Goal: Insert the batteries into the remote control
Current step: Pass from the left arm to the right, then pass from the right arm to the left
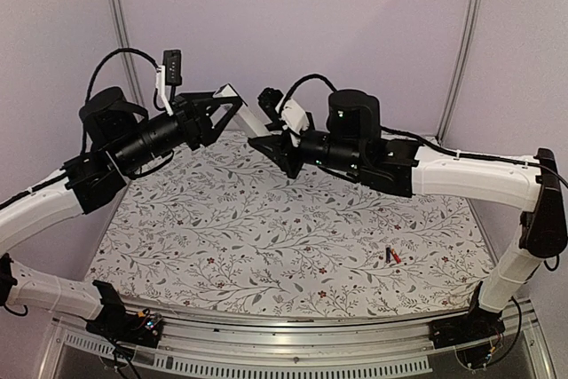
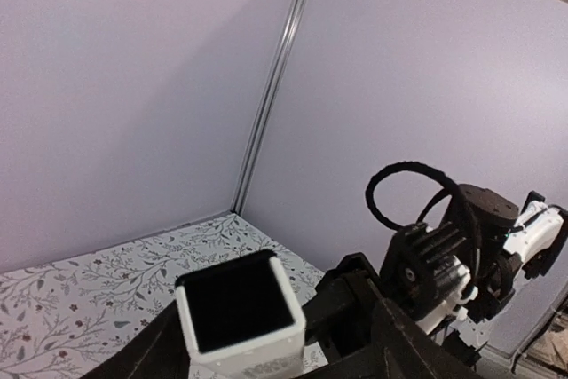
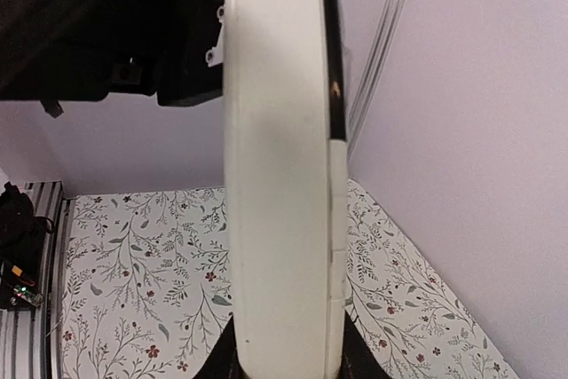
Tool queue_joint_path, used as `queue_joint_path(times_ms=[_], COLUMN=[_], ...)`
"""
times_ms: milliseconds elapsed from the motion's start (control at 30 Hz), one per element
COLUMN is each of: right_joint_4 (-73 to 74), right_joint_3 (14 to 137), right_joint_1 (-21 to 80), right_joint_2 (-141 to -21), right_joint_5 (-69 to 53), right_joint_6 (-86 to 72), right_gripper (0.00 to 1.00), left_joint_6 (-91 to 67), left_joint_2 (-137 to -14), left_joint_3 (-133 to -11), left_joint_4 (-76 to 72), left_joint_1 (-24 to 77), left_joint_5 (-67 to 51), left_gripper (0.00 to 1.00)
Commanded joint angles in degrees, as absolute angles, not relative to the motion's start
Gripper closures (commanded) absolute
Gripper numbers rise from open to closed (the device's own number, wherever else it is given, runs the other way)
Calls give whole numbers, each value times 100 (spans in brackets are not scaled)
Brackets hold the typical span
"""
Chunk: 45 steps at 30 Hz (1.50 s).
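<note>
The remote control's upper end sits slanted between the open fingers of my left gripper, which should next line up squarely with it and close as my right gripper holds the remote control's lower end.
The remote control (image 1: 251,115), a long white bar, hangs in the air at the back of the table between my two arms. My right gripper (image 1: 271,141) is shut on its lower end. In the right wrist view the remote control (image 3: 275,175) rises straight up from the right gripper (image 3: 284,363), whose jaws hug both sides. My left gripper (image 1: 232,106) is open around the upper end. In the left wrist view the remote control (image 2: 238,308) appears end-on between the left gripper's (image 2: 257,348) spread fingers. The batteries (image 1: 391,256), one red and one dark, lie together on the cloth at the front right.
A floral cloth (image 1: 266,237) covers the table. Plain walls with metal corner posts (image 1: 120,24) close in the back and sides. The right arm's white link (image 1: 479,175) spans the right side above the cloth.
</note>
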<state>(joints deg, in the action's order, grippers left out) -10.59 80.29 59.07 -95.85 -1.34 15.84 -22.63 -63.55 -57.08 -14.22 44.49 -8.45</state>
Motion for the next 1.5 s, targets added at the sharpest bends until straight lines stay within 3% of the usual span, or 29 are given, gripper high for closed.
queue_joint_path(times_ms=[0, 100, 200, 667, 1000, 1333, 1467], right_joint_4=[-688, -392, -24, 481, 451, 442, 448], right_joint_3=[8229, 8357, 8498, 8631, 8657, 8739, 8741], right_joint_1=[5460, 5058, 4944, 4989, 5023, 5028, 5027], right_joint_2=[-9341, -9253, -9234, -9280, -9373, -9505, -9522], right_joint_5=[-2150, -3853, -4704, -5203, -5108, -5007, -4903], right_joint_6=[1164, 861, 967, 1415, 1424, 1410, 1382], right_gripper=[100, 100, 100, 100, 100, 98, 94], left_joint_6=[-1177, -542, -83, -224, -754, -989, -1065], left_joint_2=[-5731, -5404, -5193, -5928, -6231, -6389, -6381], left_joint_3=[-5575, -5478, -5396, -5583, -5567, -5508, -5457], left_joint_4=[-1490, -1348, -1113, -1248, -1704, -2033, -2158], left_joint_1=[4447, 4447, 4451, 4449, 4465, 4524, 4541], left_joint_5=[-1216, -1604, -2044, -2625, -2946, -2872, -2786], left_gripper=[22, 19, 17, 19, 44, 55, 68])
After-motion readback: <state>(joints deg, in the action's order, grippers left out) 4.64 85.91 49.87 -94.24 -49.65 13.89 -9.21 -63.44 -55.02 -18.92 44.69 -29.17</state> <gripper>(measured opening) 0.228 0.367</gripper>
